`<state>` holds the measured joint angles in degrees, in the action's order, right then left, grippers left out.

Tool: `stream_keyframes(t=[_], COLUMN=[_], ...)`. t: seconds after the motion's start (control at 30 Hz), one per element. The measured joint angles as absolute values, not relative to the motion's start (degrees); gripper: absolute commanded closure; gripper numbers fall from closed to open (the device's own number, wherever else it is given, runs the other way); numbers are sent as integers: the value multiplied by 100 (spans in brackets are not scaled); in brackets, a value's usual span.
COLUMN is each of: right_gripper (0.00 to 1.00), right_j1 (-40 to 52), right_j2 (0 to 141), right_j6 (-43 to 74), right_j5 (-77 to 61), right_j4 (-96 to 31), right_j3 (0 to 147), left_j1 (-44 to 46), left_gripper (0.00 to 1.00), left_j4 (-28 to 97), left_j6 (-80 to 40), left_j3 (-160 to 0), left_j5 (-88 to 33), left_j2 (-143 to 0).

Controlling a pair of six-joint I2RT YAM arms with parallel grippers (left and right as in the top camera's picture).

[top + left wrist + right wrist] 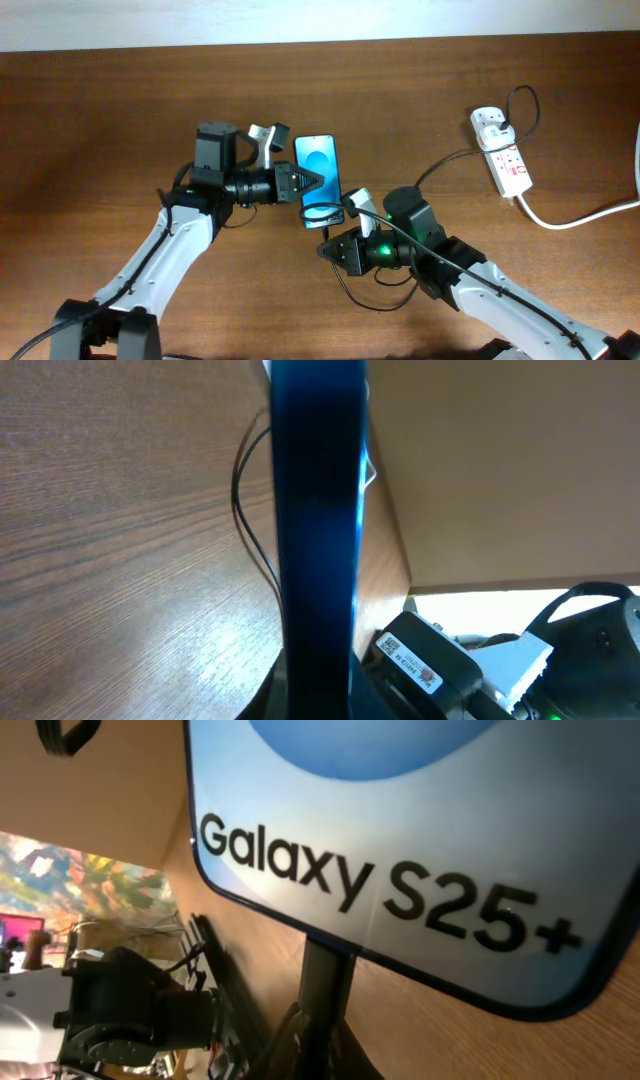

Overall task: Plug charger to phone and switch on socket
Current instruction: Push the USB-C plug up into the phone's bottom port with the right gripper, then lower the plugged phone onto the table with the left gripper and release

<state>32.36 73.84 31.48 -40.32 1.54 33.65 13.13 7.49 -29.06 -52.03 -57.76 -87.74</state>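
The left gripper should release the phone flat on the wooden table [314,220] between the ends of both grippers.
The phone [318,165] is held up above the wooden table with its blue screen lit. My left gripper [314,182] is shut on its left edge. In the left wrist view the phone [318,510] is a dark blue band running up from between my jaws [320,700]. My right gripper [330,240] is shut on the charger's black connector [325,985]. The connector's tip touches the phone's lower edge below the text "Galaxy S25+" [380,890]. I cannot tell whether it is seated. The charger's cable [445,162] runs to the white socket [503,150] at the far right.
The socket's thick white cord [580,218] trails off to the right edge. A loop of black cable [375,300] lies in front of my right arm. A cable also shows on the table in the left wrist view [245,490].
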Motion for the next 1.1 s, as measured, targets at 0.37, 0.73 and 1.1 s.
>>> stream_keyframes(t=[0.37,0.73,1.1], right_gripper=[55,21,2], right_j1=[3109,2902,2451], right_j2=[7380,6622,3144], right_j6=[3057,2593,2486], right_j5=[-3815,-3376,-2899], right_j4=[95,-1002,-5500], right_j3=[3706,3953,4025], left_j1=[1247,1105,1708], left_gripper=[100,100,100], left_j4=[-427,-445,1461], left_j6=[-4128,-4292,-2880], left_j3=[-5015,-4912,-4836], left_j5=[-5570,-5070,-3763], left_j2=[-8777,-8777,-8794])
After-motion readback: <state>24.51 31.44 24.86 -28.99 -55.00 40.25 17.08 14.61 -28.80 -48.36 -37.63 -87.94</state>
